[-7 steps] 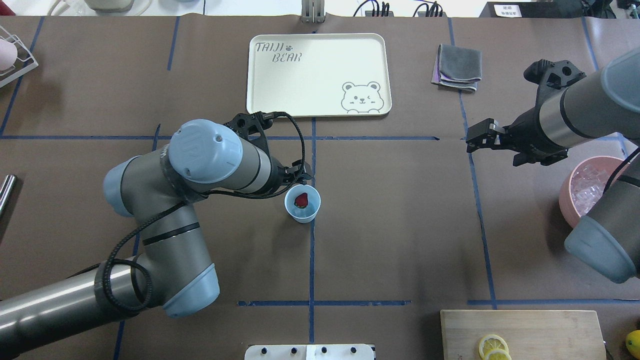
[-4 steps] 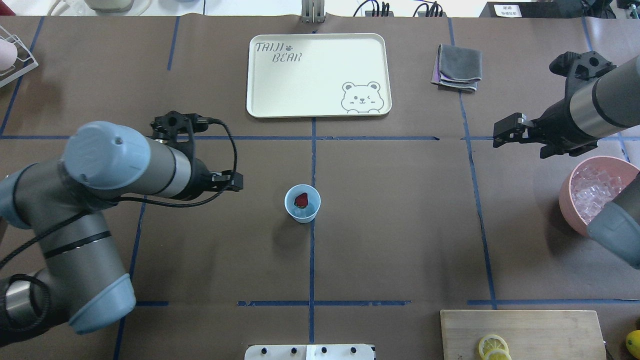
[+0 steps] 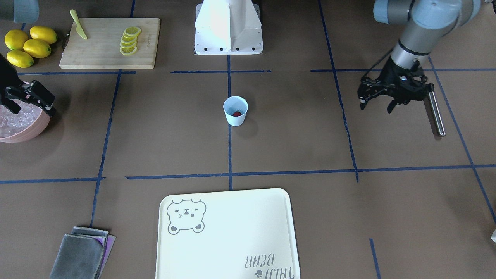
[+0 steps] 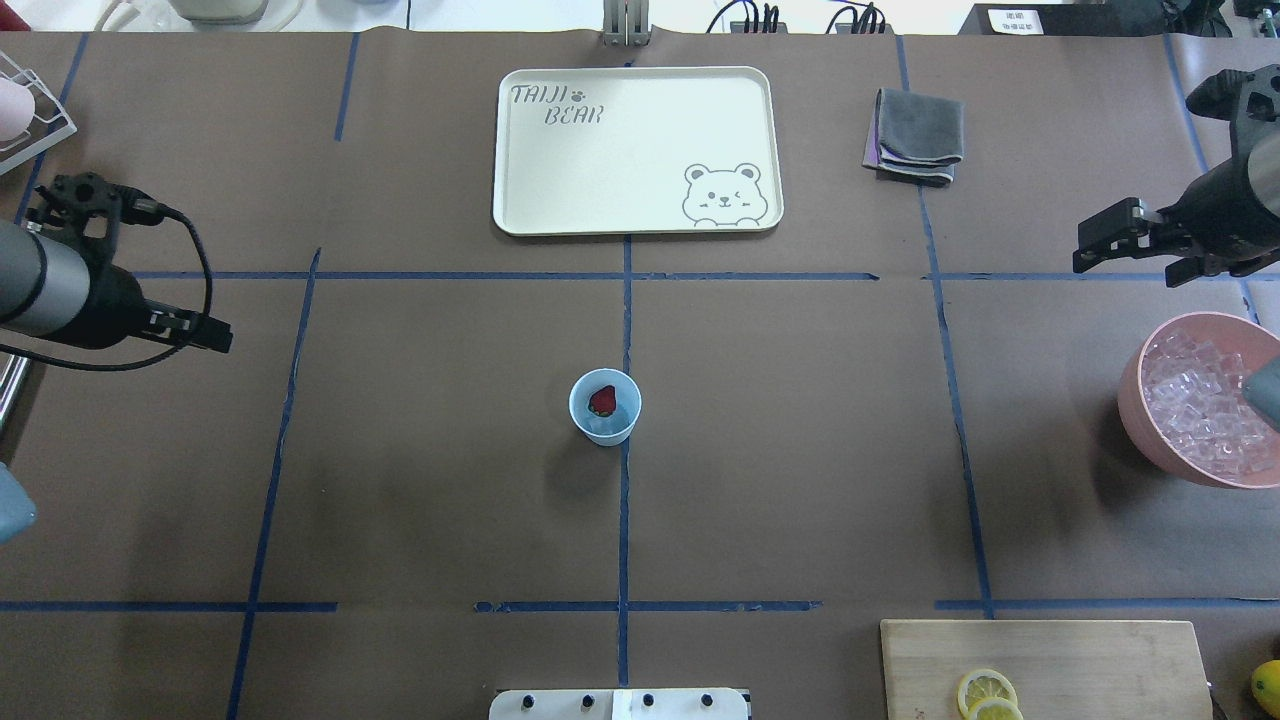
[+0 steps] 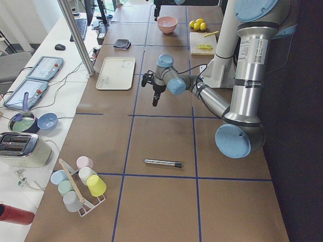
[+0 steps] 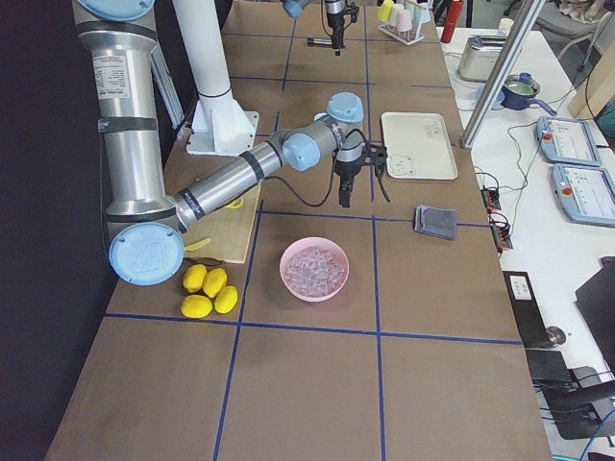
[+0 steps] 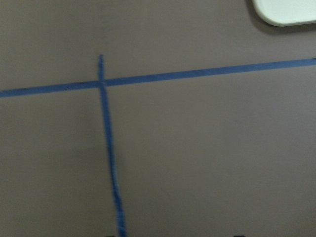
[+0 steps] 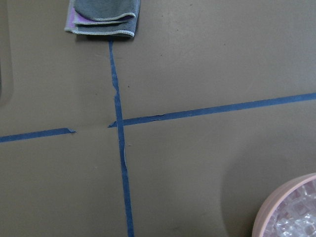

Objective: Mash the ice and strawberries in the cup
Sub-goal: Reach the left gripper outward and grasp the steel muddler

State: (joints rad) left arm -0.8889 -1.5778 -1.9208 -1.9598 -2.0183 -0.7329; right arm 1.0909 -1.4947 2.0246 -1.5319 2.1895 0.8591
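I will next move my left gripper to the metal rod and close it near its shiny rounded end point(image 3: 440, 127), opposite the rod's black end.
The pale blue cup point(image 4: 605, 418) stands alone at the table's middle, also visible in the front view point(image 3: 235, 116). One dark-red strawberry point(image 4: 602, 400) lies inside it. The ice point(image 4: 1195, 400) fills a pink bowl point(image 4: 1135, 400) at the far right; I cannot make out any ice in the cup. My left gripper point(image 3: 375, 107) hangs open and empty at the far left, beside a metal rod point(image 3: 434, 110) lying on the table. The right gripper point(image 4: 1095, 245) hovers open and empty just behind the pink bowl. Both are far from the cup.
A cream bear tray point(image 4: 635, 150) and a folded grey cloth point(image 4: 915, 135) lie at the back. A cutting board point(image 4: 1045, 665) with lemon slices, a knife and whole lemons point(image 3: 27, 44) sits at the front right. A rack of cups point(image 5: 81, 184) stands at the far left end.
My left arm has pulled away from the cup and swung far to the left. The right arm has drawn back to the right, toward the pink bowl. The cup has not moved.
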